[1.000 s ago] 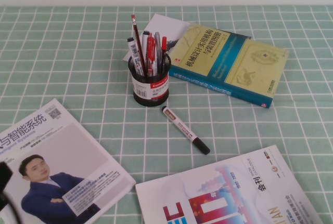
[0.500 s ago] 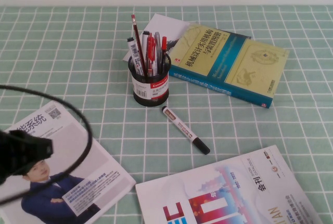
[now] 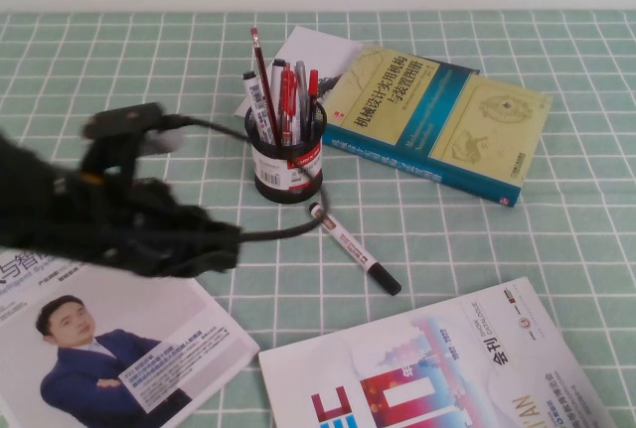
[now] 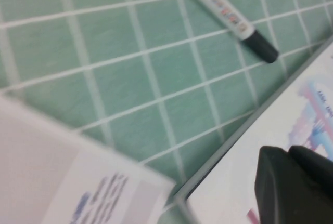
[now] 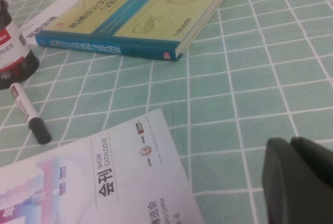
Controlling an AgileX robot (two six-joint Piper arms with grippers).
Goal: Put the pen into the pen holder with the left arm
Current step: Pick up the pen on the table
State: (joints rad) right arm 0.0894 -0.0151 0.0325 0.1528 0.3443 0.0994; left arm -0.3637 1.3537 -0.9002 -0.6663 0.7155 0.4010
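I need to next move my left gripper to the middle of the pen's white body (image 3: 345, 239) (image 4: 217, 4) and close it there, leaving the pen's black cap free.
The pen (image 3: 354, 248), a white marker with a black cap and black end, lies flat on the green checked cloth just in front of the pen holder (image 3: 286, 165). The holder is a black mesh cup with several pens standing in it. My left gripper (image 3: 224, 247) hovers left of the pen, a little above the cloth, with the dark left arm (image 3: 99, 214) and its cable loop behind it. In the left wrist view the pen (image 4: 223, 13) lies well ahead of the left gripper (image 4: 287, 154), which is shut and empty. My right gripper (image 5: 290, 146) is shut and empty, off to the pen's (image 5: 29, 114) right.
A yellow-and-blue book (image 3: 437, 120) lies right of the holder, with a white sheet (image 3: 323, 51) behind it. One magazine (image 3: 109, 349) lies at the front left and another (image 3: 427, 368) at the front right, close to the pen.
The left arm has swept in from the front-left corner toward the middle, and now reaches over the left magazine's edge toward the pen. Pen and holder have not moved.
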